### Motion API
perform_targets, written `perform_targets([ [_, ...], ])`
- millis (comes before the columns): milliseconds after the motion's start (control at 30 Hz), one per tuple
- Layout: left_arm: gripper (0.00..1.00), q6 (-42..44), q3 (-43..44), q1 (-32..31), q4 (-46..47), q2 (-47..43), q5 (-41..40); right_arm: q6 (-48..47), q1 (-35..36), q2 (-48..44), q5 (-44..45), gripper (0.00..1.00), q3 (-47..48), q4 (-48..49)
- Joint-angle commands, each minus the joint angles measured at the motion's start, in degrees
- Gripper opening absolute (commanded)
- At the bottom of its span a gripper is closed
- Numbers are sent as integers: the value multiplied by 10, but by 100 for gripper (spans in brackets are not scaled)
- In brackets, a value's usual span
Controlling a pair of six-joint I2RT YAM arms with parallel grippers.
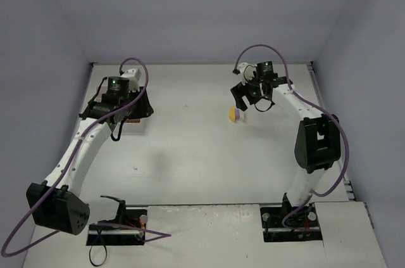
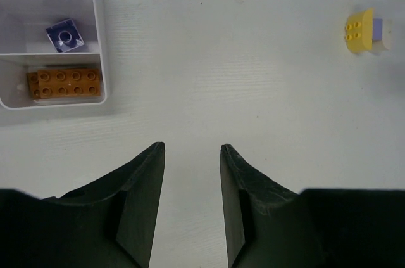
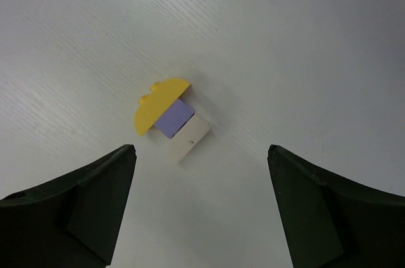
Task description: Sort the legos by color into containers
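Next, my right gripper closes on the white brick [image 1: 242,117] [image 3: 190,137] of the lego stack, at the end opposite the yellow rounded brick.
A small stack of legos lies on the table: a yellow rounded brick [image 3: 161,103], a lilac brick [image 3: 174,118] and a white brick [image 3: 192,138] joined together. The same stack [image 1: 235,114] shows in the top view, and at far right [image 2: 367,30] in the left wrist view. My right gripper [image 3: 199,149] hovers over it, wide open and empty, with the stack just ahead of the fingertips. The white divided tray [image 2: 98,40] holds a dark blue brick [image 2: 64,35] in one compartment and a brown-orange brick [image 2: 63,83] in the compartment beside it. My left gripper [image 2: 192,147] is open and empty beside the tray.
In the top view the left arm [image 1: 95,135] covers most of the tray. Grey walls close off the table at the back and both sides. Bare table [image 1: 202,160] lies between the two arms.
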Motion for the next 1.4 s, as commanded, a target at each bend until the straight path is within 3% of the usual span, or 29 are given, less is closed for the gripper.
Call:
perform_targets([
  [0, 35, 8, 7, -10, 8, -16, 18, -123, -5, 31, -20, 82, 60, -63],
  [300, 35, -10, -18, -14, 9, -30, 32, -218, 9, 78, 18, 82, 53, -73],
  [800, 35, -17, -53, -14, 0, -51, 32, -240, 47, 152, 42, 82, 75, -68],
  [933, 35, -17, -61, -14, -7, -59, 29, -232, 50, 160, 39, 78, 75, -65],
  [1033, 35, -17, -67, -14, -8, -63, 31, -216, 50, 153, 33, 72, 70, -65],
  [1133, 35, -18, -69, -14, -7, -65, 36, -192, 53, 140, 21, 59, 61, -65],
  [1200, 35, -19, -68, -14, -2, -65, 39, -182, 54, 132, 16, 47, 46, -64],
  [1233, 35, -20, -67, -14, -1, -64, 41, -175, 56, 125, 14, 36, 41, -64],
  [1367, 35, -22, -63, -14, 5, -56, 51, -126, 60, 111, -3, 18, 17, -59],
])
